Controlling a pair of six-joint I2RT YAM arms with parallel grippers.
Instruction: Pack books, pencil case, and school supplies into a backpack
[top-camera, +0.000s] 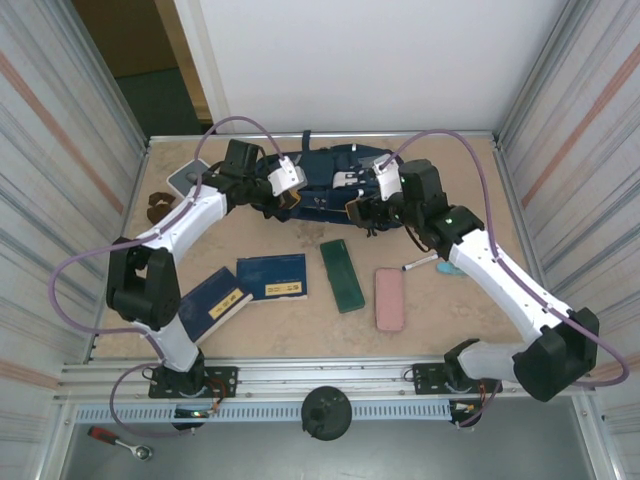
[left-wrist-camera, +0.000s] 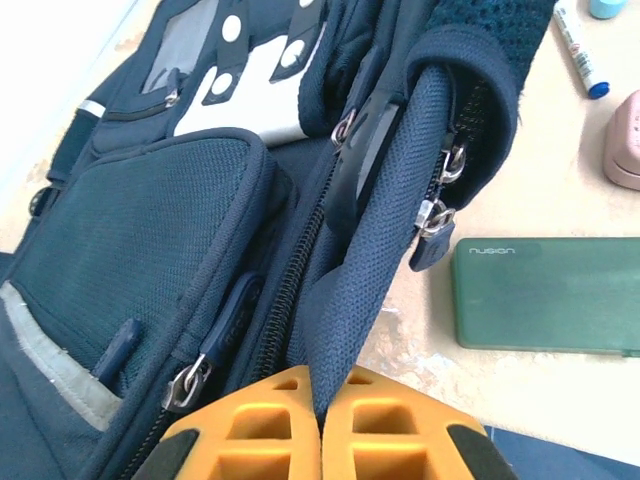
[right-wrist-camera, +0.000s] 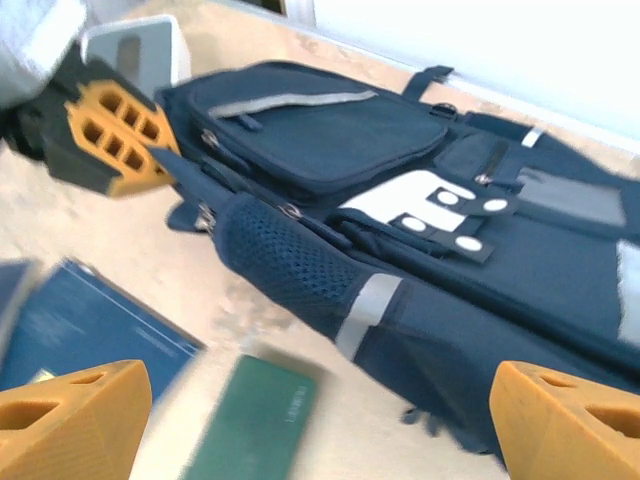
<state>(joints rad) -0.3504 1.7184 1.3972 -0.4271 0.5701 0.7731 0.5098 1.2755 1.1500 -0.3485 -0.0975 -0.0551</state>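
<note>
Next, my left gripper takes that pull (left-wrist-camera: 432, 243), the zipper pull that hangs free, while my right gripper holds the mesh, as my left gripper is holding the fabric edge.
The navy backpack (top-camera: 320, 180) lies flat at the back middle of the table. My left gripper (left-wrist-camera: 322, 385) is shut on the mesh fabric edge beside the backpack's (left-wrist-camera: 150, 230) closed zipper, at its near left corner (top-camera: 289, 200). My right gripper (right-wrist-camera: 320, 400) stands open above the table just in front of the backpack (right-wrist-camera: 330, 140), with nothing between its fingers; from above it is at the backpack's near right side (top-camera: 362, 212). Two dark-blue books (top-camera: 272, 277) (top-camera: 213, 303) lie front left. A green pencil case (top-camera: 342, 275) and a white marker with a blue cap (top-camera: 418, 264) lie to their right.
A pink oblong case (top-camera: 390, 298) lies right of the green one. A small teal item (top-camera: 450, 268) sits by the right arm. A white-and-grey square box (top-camera: 187, 180) stands at the back left, a dark brown object (top-camera: 158, 207) beside it. Walls close in both sides.
</note>
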